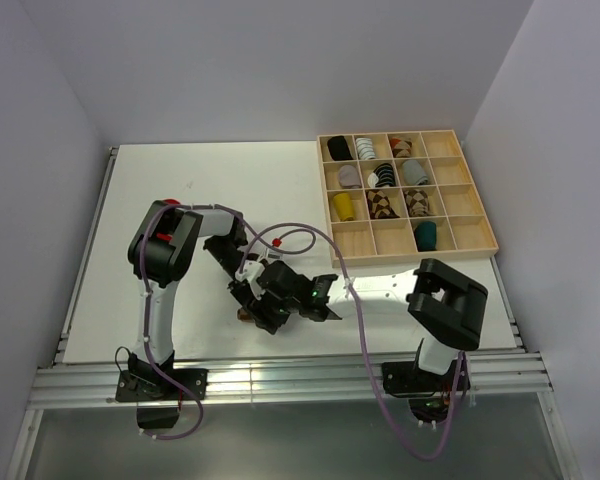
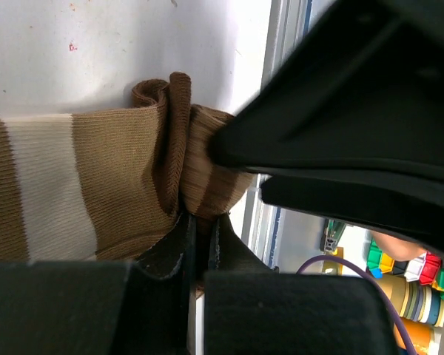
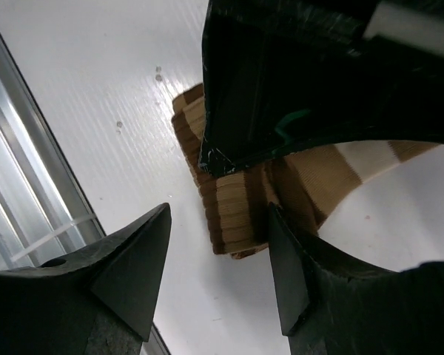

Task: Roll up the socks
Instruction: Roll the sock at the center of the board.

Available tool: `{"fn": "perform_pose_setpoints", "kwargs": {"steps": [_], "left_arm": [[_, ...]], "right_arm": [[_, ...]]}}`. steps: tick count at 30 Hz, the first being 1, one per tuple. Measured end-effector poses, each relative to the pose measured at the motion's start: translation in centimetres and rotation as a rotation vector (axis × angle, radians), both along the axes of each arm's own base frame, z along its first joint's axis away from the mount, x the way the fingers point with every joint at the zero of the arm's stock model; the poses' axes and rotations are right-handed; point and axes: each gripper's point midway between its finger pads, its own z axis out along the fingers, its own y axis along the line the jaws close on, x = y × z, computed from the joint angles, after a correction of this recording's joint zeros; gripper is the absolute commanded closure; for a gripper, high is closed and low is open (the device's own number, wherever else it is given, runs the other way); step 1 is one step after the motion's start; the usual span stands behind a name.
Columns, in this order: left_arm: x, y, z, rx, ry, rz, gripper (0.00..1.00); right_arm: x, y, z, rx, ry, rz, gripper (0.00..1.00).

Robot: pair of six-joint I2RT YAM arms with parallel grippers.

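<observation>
The bunched fold is held by my left gripper alone, so my right gripper needs to grip the sock's brown end (image 3: 238, 213) before my left gripper opens and moves away.
The brown-and-cream striped sock (image 2: 96, 170) lies on the white table near its front edge. My left gripper (image 2: 200, 222) is shut on a bunched fold at the sock's brown end. My right gripper (image 3: 217, 214) is open, its jaws either side of that same end (image 3: 318, 174), just short of it. In the top view the two grippers, left (image 1: 252, 298) and right (image 1: 280, 300), meet over the sock (image 1: 242, 314) and hide most of it. A dark teal roll (image 1: 426, 235) sits in the tray. The red sock is partly hidden under my left arm.
A wooden tray (image 1: 410, 256) with a grid of compartments stands at the back right and holds several rolled sock bundles. The table's metal front rail (image 1: 280, 385) runs just near of the grippers. A purple cable (image 1: 355, 330) loops over the right arm.
</observation>
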Motion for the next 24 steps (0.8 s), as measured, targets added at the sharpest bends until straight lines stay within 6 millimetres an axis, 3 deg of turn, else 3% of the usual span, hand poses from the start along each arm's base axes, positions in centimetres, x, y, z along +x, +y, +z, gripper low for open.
{"fn": "perform_pose_setpoints", "kwargs": {"steps": [3,6,7,8,11,17,24], "left_arm": [[0.0,0.0,0.0,0.001,-0.001,-0.002,1.0],[0.0,0.0,0.0,0.005,-0.003,-0.006,0.96],[0.0,0.1,-0.1,0.007,-0.004,-0.007,0.95],[0.0,0.1,0.0,0.008,-0.003,-0.006,0.91],[0.1,0.1,-0.1,0.016,-0.005,-0.002,0.83],[0.9,0.2,0.2,0.031,-0.094,0.006,0.76],[4.1,-0.5,0.9,-0.002,-0.286,0.143,0.75]], "right_arm": [[-0.3,0.0,-1.1,-0.027,0.01,0.005,0.42],[0.0,0.0,-1.5,-0.038,0.004,-0.006,0.56],[0.2,0.0,-1.6,-0.043,-0.001,-0.011,0.62],[0.3,-0.1,-1.7,-0.047,-0.004,-0.017,0.76],[0.3,0.0,-2.0,-0.05,0.003,-0.027,0.96],[0.9,0.3,-2.1,-0.025,0.034,-0.07,1.0],[2.9,0.1,-1.8,0.054,0.115,-0.116,1.0]]}}
